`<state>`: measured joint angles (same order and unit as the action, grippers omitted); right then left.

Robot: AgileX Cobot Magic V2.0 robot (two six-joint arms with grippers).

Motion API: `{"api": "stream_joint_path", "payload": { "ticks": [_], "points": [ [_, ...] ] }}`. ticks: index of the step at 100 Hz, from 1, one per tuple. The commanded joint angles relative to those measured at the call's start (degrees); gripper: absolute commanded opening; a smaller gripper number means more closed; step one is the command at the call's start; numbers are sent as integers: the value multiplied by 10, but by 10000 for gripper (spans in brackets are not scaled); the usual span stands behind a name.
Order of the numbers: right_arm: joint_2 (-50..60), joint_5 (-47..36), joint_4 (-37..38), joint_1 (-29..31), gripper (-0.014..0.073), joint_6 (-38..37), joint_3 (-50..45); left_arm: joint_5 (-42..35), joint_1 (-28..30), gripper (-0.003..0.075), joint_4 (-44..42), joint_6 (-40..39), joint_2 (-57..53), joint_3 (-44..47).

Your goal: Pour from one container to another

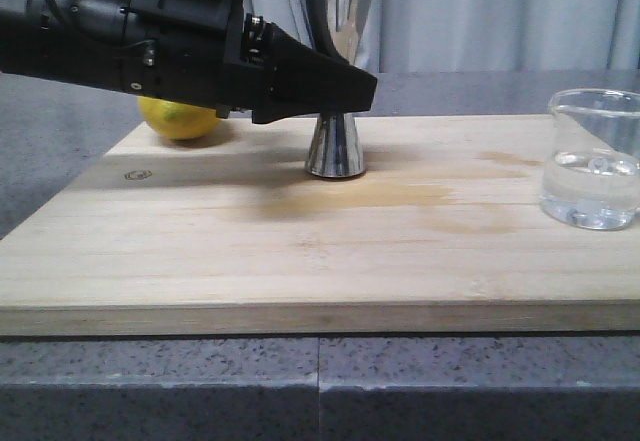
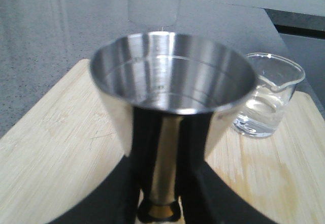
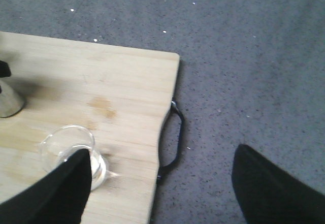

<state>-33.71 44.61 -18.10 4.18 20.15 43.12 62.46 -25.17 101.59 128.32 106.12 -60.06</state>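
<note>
The robot's right gripper needs to next go to the clear glass beaker and close around the middle of its body [image 1: 590, 174] [image 3: 82, 160], below the beaker's rim.
The steel jigger [image 1: 335, 146] stands upright on the wooden board [image 1: 200, 251], its open cup [image 2: 172, 76] filling the left wrist view. My left gripper [image 1: 350, 89] [image 2: 165, 148] reaches in from the left and is shut on the jigger's narrow waist, one black finger [image 2: 144, 148] on each side. The clear glass beaker [image 1: 592, 161] [image 2: 264, 102] holds some clear liquid and stands at the board's right end. My right gripper [image 3: 162, 183] hangs open above the board's right edge, with the beaker [image 3: 71, 150] partly behind one finger [image 3: 66, 188]. It is out of the front view.
A yellow lemon [image 1: 180, 118] lies at the board's back left, behind the left arm. The board has a black handle [image 3: 175, 137] on its right edge and damp stains [image 1: 400, 196] in the middle. Grey speckled counter [image 3: 254, 82] surrounds it.
</note>
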Motion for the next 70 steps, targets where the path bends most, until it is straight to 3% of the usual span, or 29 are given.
{"api": "stream_joint_path", "payload": {
  "ticks": [1,26,70],
  "points": [
    [-6,-32,-51,-1,521,42,20,49,-5,144,45,-3,-25,-16],
    [-13,-26,-168,-1,521,136,14,57,-5,144,45,-3,-25,-33],
    [-90,37,-152,-1,521,156,52,56,-5,144,42,-5,-25,-39]
  ]
}}
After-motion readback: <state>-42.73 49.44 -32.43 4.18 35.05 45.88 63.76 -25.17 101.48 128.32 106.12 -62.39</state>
